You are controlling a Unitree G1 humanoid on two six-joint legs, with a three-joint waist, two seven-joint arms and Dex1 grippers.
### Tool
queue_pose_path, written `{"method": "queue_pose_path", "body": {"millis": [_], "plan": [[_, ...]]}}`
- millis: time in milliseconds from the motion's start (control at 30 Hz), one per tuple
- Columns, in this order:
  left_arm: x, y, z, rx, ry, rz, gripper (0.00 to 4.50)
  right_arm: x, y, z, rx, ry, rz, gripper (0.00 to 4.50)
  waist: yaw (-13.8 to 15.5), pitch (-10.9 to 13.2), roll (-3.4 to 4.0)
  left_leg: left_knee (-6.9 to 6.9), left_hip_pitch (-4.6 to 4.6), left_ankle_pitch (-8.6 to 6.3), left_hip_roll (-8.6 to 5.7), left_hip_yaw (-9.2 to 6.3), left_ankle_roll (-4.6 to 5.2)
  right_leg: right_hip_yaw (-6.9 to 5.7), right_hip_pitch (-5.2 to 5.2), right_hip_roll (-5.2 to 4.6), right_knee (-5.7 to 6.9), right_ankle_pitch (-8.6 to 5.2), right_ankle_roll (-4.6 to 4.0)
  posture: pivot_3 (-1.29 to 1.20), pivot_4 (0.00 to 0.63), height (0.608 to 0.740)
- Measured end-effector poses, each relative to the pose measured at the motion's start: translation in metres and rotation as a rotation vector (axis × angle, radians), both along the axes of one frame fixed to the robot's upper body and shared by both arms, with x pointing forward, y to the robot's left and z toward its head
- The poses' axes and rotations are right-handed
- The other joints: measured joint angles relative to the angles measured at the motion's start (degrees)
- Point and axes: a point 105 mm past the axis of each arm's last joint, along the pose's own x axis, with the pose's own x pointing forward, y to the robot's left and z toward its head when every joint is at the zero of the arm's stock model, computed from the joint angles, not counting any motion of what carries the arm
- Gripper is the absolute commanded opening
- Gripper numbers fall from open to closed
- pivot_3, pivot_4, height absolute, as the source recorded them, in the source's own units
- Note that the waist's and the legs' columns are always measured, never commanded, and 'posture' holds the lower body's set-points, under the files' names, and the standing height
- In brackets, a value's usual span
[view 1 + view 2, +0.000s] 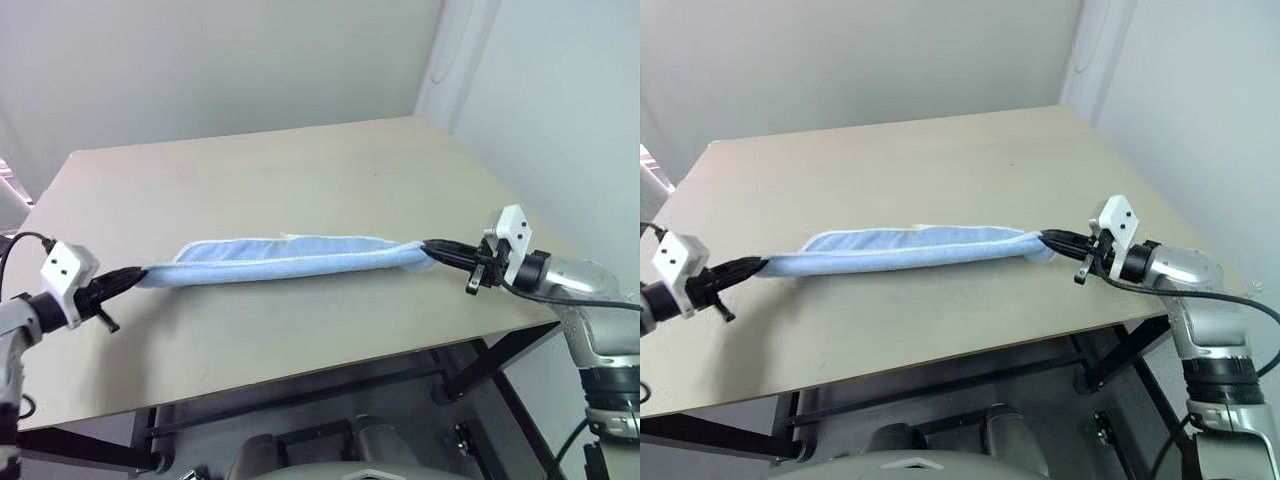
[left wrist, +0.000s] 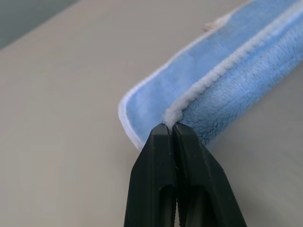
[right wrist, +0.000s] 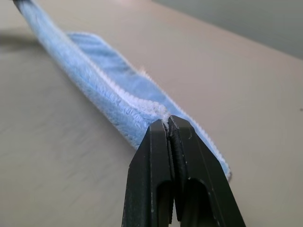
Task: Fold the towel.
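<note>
Next, I release the pinched towel corner with my left gripper on top of the towel's flat back corner [image 1: 183, 255] [image 2: 132, 105] behind it.
The light-blue towel [image 1: 280, 258] with white stitched trim is stretched into a long band across the front part of the table, doubled over along its length. My left gripper [image 1: 135, 273] is shut on the towel's left end near the table's left front edge; in the left wrist view its black fingers [image 2: 189, 165] pinch the white trim of the towel [image 2: 227, 90]. My right gripper [image 1: 428, 244] is shut on the right end; the right wrist view has its fingers [image 3: 156, 156] clamped on the trimmed corner of the towel [image 3: 99, 90].
The beige table [image 1: 300, 170] stretches far back behind the towel. Its front edge runs just below the towel, its right edge close to my right arm. A grey wall stands behind, and dark frame bars show under the table.
</note>
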Motion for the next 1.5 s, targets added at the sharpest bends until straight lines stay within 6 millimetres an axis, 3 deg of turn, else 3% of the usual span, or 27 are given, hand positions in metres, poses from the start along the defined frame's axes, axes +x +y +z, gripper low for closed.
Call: {"method": "queue_pose_path", "body": {"millis": [333, 533, 767, 1100, 1300, 1500], "plan": [[-0.037, -0.008, -0.012, -0.006, 0.117, 0.0, 0.02, -0.026, -0.005, -0.015, -0.03, 0.109, 0.05, 0.0, -0.1, 0.0, -0.02, -0.25, 0.03, -0.02, -0.06, 0.08, -0.04, -0.08, -0.11, -0.06, -0.11, -0.09, -0.1, 0.0, 0.0, 0.729], [-0.045, -0.009, -0.015, -0.026, 0.121, 0.028, 0.02, -0.03, -0.006, -0.021, -0.036, 0.13, 0.049, 0.0, 0.0, 0.0, -0.05, -0.15, -0.15, -0.02, -0.06, 0.06, -0.02, -0.1, -0.27, -0.02, -0.1, -0.1, -0.1, 0.0, 0.0, 0.729], [-0.019, -0.012, -0.007, -0.093, 0.02, 0.085, 0.02, 0.001, -0.004, -0.028, -0.011, 0.103, -0.045, 0.0, -0.1, 0.0, -0.17, -0.04, -0.03, -0.1, -0.07, 0.0, -0.17, -0.18, -0.1, -0.03, -0.15, -0.09, -0.1, 0.0, 0.0, 0.729], [0.014, -0.012, -0.028, -0.157, 0.018, 0.155, 0.02, 0.035, -0.002, -0.054, -0.031, 0.109, -0.171, 0.0, 0.0, 0.0, -0.18, -0.17, -0.23, 0.0, -0.11, 0.0, 0.0, -0.16, -0.27, 0.07, -0.04, -0.06, -0.13, 0.0, 0.0, 0.729], [0.033, -0.01, -0.031, -0.176, 0.016, 0.174, 0.02, 0.052, 0.01, -0.058, 0.0, 0.086, -0.211, 0.0, 0.0, 0.0, -0.19, 0.02, -0.11, 0.0, -0.1, -0.02, 0.01, -0.16, -0.13, 0.1, 0.02, 0.0, -0.13, 0.0, 0.0, 0.729], [0.055, -0.005, -0.034, -0.162, 0.004, 0.2, 0.02, 0.075, 0.006, -0.057, -0.011, 0.059, -0.286, 0.0, 0.0, 0.0, -0.19, 0.0, -0.09, 0.01, -0.12, -0.02, 0.01, -0.16, -0.08, 0.11, 0.03, 0.03, -0.16, 0.0, 0.0, 0.729]]}}
